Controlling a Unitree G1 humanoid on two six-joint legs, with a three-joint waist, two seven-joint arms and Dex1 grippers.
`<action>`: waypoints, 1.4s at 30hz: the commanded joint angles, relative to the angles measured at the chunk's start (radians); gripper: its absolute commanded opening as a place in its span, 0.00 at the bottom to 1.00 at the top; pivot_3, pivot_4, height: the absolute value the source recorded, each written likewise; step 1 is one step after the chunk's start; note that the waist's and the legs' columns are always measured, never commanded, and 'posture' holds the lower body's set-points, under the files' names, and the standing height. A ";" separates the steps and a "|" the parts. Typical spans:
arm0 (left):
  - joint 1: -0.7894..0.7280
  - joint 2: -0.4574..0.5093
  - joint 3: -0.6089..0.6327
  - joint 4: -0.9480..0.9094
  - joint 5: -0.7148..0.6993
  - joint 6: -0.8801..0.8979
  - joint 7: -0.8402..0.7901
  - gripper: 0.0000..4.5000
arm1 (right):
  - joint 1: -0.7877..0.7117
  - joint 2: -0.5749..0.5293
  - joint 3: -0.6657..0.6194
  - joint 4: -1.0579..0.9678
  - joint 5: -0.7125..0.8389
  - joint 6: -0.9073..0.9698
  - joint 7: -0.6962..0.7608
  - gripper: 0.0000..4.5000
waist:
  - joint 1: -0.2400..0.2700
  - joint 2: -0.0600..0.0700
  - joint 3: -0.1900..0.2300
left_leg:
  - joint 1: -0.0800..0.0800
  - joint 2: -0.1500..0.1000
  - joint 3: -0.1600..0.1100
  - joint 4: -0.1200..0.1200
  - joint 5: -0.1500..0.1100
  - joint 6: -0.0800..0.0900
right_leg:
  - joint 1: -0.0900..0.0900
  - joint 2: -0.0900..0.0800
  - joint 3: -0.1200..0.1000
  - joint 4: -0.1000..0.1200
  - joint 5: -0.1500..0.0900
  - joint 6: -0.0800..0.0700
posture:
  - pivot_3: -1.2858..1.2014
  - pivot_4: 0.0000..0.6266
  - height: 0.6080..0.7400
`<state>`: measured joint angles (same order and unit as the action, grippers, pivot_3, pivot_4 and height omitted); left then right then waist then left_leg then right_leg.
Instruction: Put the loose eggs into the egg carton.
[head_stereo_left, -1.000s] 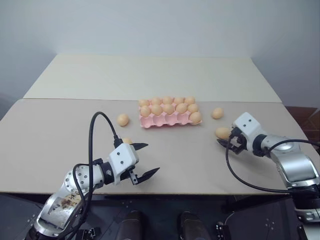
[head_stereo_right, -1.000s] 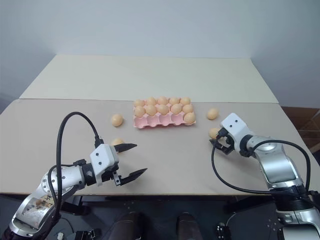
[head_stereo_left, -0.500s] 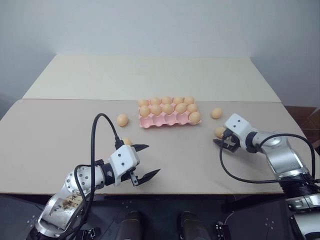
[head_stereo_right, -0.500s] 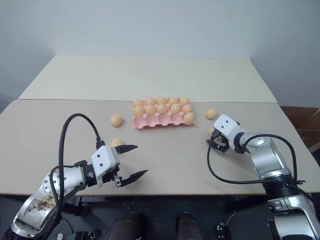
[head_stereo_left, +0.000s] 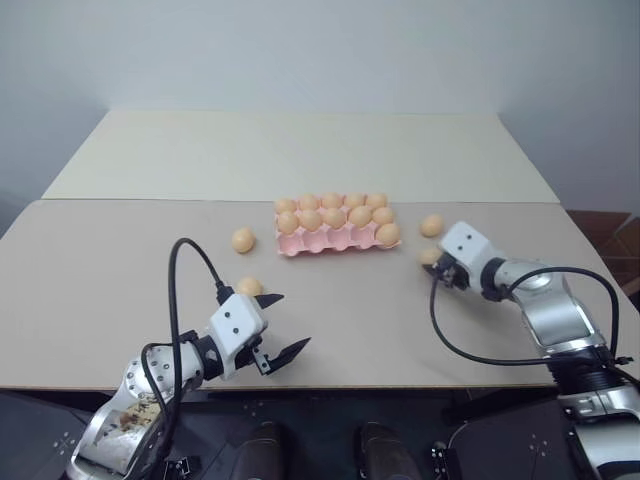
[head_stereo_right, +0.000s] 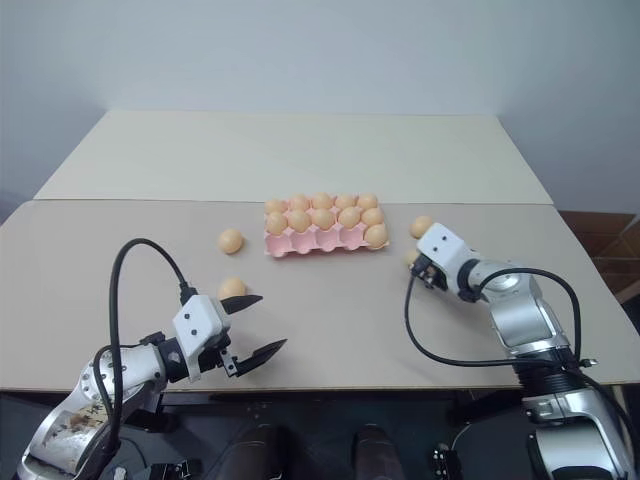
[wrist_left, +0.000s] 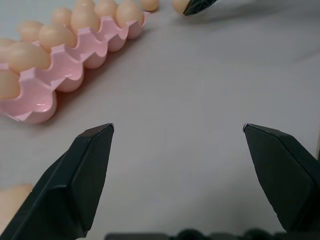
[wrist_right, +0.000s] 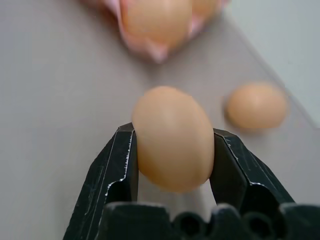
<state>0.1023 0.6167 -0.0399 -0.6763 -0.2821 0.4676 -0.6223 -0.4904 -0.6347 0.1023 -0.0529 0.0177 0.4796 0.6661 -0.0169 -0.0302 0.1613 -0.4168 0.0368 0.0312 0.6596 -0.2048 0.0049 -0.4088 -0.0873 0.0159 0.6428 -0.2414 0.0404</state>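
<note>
Next, I release the held egg from my right gripper into the empty front cup (head_stereo_left: 364, 237) next to the front corner egg of the pink carton.
The pink egg carton (head_stereo_left: 318, 243) lies mid-table, its two back rows and the front right cup filled with tan eggs. My right gripper (head_stereo_left: 437, 266) hovers just right of the carton, shut on a loose egg (wrist_right: 172, 137); this held egg (head_stereo_left: 430, 257) sits between its black fingers (wrist_right: 117, 165). Another loose egg (head_stereo_left: 432, 225) lies on the table behind it. Left of the carton rests a third loose egg (head_stereo_left: 243, 240). A fourth egg (head_stereo_left: 249, 287) lies right beside my open left gripper (head_stereo_left: 286, 323), whose fingers (wrist_left: 85, 165) stand wide apart and hold nothing.
The table has a paler back section (head_stereo_left: 300, 150) behind a seam. Black cables (head_stereo_left: 180, 290) loop up from both wrists. Bare tabletop (head_stereo_left: 350, 310) stretches between the two grippers in front of the carton.
My right gripper has shut on the egg it stood at and has carried it up and to the left, toward the carton. The left gripper has stayed open and barely shifted.
</note>
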 joint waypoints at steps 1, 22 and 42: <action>0.012 -0.002 0.030 -0.056 -0.017 0.013 0.016 1.00 | -0.048 0.077 -0.013 -0.130 0.031 0.088 -0.054 0.39 | 0.000 0.000 0.000 | 0.000 0.001 0.000 0.000 0.000 0.000 | 0.000 0.001 0.000 0.000 0.000 0.000 | 0.52 0.24 1.00; 0.012 -0.016 0.020 -0.071 0.003 0.025 0.040 1.00 | -0.282 0.298 0.102 0.271 -0.065 -0.023 -0.150 0.38 | 0.002 0.001 0.000 | 0.000 -0.001 0.000 0.000 0.000 0.000 | 0.000 -0.001 -0.001 0.000 0.000 -0.001 | 0.52 0.24 1.00; 0.016 -0.025 0.023 -0.071 0.000 0.022 0.050 1.00 | -0.055 0.257 -0.110 -0.228 0.100 0.152 -0.151 0.99 | 0.009 0.001 0.001 | -0.004 -0.001 -0.001 -0.001 0.000 0.000 | -0.003 -0.002 -0.002 0.000 0.000 -0.001 | 0.52 0.24 1.00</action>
<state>0.1194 0.5945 -0.0232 -0.7130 -0.2782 0.5016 -0.5782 -0.5756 -0.3613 0.0381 -0.1768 0.0824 0.5965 0.5186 -0.0082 -0.0292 0.1619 -0.4210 0.0360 0.0307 0.6590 -0.2048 0.0048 -0.4120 -0.0890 0.0139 0.6422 -0.2411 0.0399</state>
